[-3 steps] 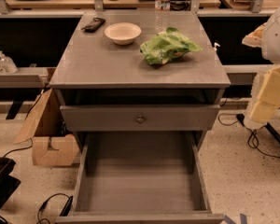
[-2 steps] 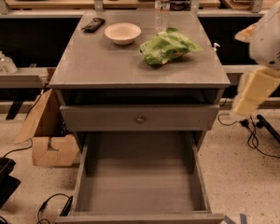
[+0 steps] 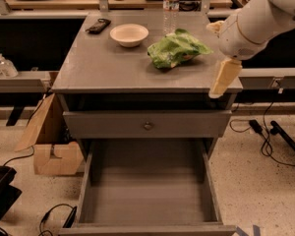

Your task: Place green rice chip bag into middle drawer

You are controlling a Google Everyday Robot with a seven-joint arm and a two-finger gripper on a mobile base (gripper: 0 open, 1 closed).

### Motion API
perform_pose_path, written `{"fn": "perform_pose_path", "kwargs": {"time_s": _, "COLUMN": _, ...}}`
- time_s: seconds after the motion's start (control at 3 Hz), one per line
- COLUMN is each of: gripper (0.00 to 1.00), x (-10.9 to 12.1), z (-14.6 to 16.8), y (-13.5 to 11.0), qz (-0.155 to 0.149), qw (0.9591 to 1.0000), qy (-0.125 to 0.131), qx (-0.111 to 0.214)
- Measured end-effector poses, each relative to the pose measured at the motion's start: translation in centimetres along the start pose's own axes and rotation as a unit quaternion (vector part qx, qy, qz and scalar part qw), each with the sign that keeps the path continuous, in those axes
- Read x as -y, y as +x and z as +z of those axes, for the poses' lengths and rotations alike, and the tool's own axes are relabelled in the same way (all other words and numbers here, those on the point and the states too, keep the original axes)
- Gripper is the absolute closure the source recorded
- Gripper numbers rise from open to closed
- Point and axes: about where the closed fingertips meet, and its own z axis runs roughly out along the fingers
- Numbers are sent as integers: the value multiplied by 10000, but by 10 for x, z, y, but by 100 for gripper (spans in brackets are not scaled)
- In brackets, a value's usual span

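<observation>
Next, the gripper goes to the green rice chip bag's crumpled middle point(image 3: 185, 48) and closes there, so that the bag can go to the middle drawer.
The green rice chip bag point(image 3: 177, 48) lies crumpled on the grey cabinet top point(image 3: 103, 68), right of centre. The middle drawer point(image 3: 147, 195) is pulled out wide open below, and its flat grey floor is bare. My white arm comes in from the upper right. My gripper point(image 3: 222, 78) hangs pale and yellowish over the cabinet's right front corner, to the right of the bag and a little nearer the front edge, not touching it.
A white bowl point(image 3: 129, 34), a clear water bottle point(image 3: 171, 1) and a small black object point(image 3: 98, 25) stand on the cabinet top. A closed drawer front with a round knob point(image 3: 147, 126) sits above the open drawer. A cardboard box point(image 3: 49, 141) is on the floor at left, and cables point(image 3: 265, 136) at right.
My arm has swung left, from beside the cabinet's right side to over its right front corner, closer to the bag. The bag, bowl and drawer have not moved.
</observation>
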Motion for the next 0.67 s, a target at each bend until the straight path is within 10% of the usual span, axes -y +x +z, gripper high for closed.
{"fn": "perform_pose_path", "kwargs": {"time_s": 0.67, "gripper": 0, "x": 40, "z": 20, "y": 3, "qz": -555, "qw": 9979, "qy": 232, "qx": -225}}
